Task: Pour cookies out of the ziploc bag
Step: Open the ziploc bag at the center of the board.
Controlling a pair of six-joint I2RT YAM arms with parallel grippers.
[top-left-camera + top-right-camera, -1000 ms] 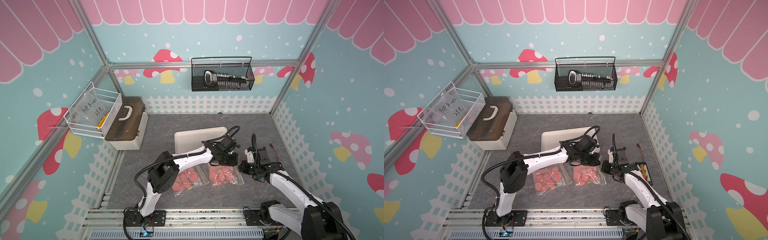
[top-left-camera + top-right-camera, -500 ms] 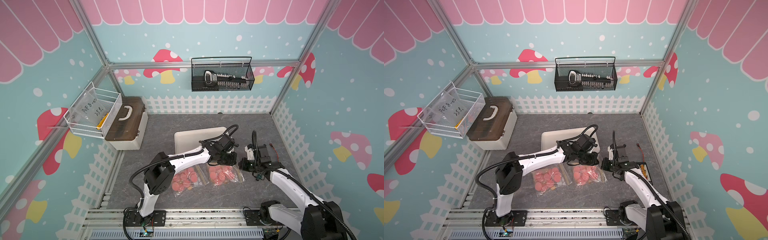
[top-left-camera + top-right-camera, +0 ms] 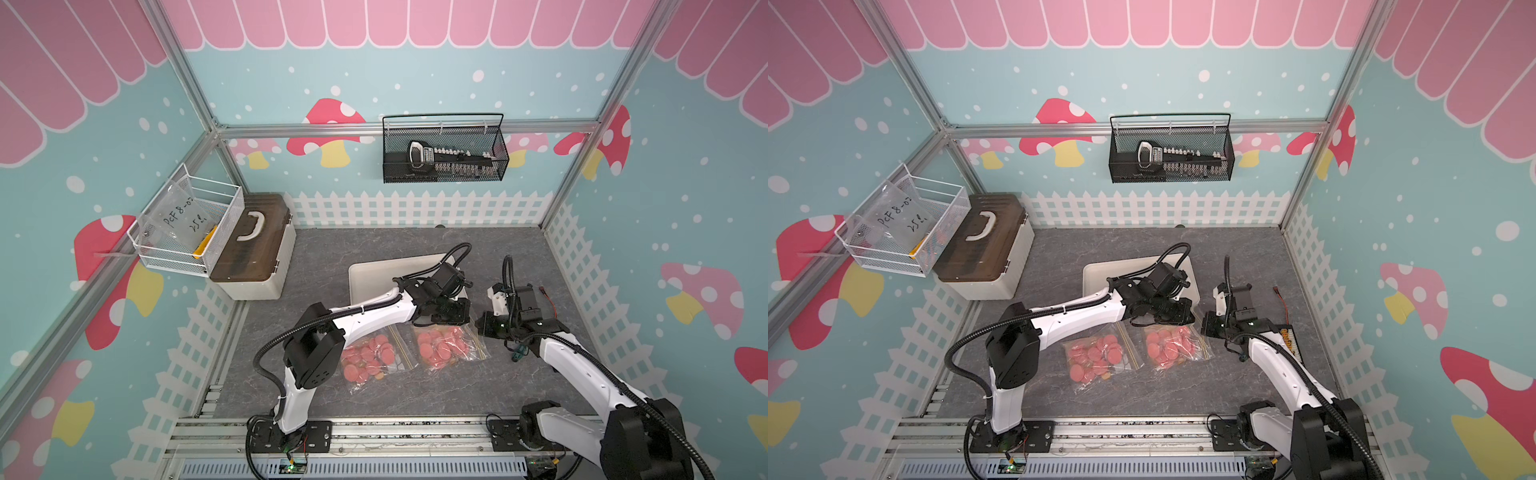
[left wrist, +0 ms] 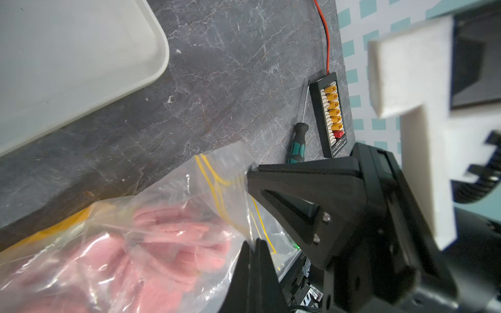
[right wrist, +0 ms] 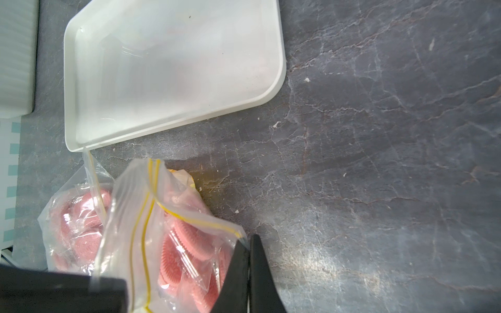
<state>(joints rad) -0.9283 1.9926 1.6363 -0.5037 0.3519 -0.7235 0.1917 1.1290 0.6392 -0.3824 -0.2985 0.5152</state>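
The corner of the ziploc bag's opening, where both sides of the bag meet, is pinched in my right gripper, so it should open and take the opening's edge nearer my left gripper (image 5: 142, 229).
Two clear ziploc bags of pink-red cookies lie on the grey table, near the front of the white tray (image 3: 374, 272). Both grippers hold the right-hand ziploc bag (image 3: 449, 347) by its yellow-striped mouth. My left gripper (image 3: 446, 319) is shut on the mouth's far edge, and plastic is pinched between its tips (image 4: 254, 244). My right gripper (image 3: 484, 326) is shut on the mouth's right corner (image 5: 248, 241). The cookies (image 5: 187, 241) sit bunched inside the ziploc bag, whose top is raised and crumpled. The tray (image 5: 162, 67) holds nothing.
The other bag of cookies (image 3: 370, 361) lies left of the held one, under my left arm. A screwdriver (image 4: 298, 146) and a connector board (image 4: 332, 113) with a red wire lie by the right fence. A brown-lidded box (image 3: 253, 249) stands at the back left.
My left arm's elbow has swung left and my right gripper has edged slightly toward the back. Both stay shut on the bag's mouth.
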